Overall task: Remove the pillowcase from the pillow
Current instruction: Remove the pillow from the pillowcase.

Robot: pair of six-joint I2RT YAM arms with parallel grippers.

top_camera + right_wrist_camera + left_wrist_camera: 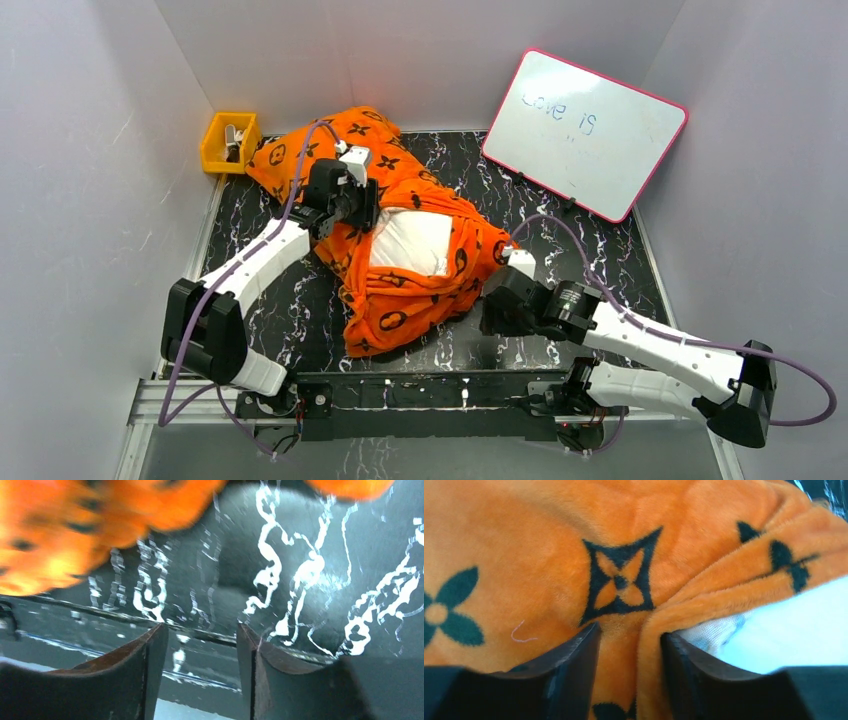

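Observation:
I have my left gripper on the pillowcase hem while the pillow stays mostly inside, so next I leave the hem and pinch the white pillow showing in the pillowcase's opening [412,242].
The orange pillowcase [400,300] with black motifs lies bunched in the middle of the table. The white pillow [415,240] shows through its opening. My left gripper [368,205] sits at the opening's left edge. In the left wrist view the gripper [630,630] is half open around a fold of the pillowcase hem [524,555], with its right finger between fabric and pillow [794,625]. My right gripper [487,305] is open and empty, low over the mat just right of the pillowcase's lower corner. In its own view [201,627] the blurred pillowcase [60,530] is at upper left.
A yellow bin [228,143] stands at the back left corner. A pink-framed whiteboard [585,130] leans at the back right. White walls enclose the black marbled mat [560,250]. A black rail [420,385] runs along the near edge.

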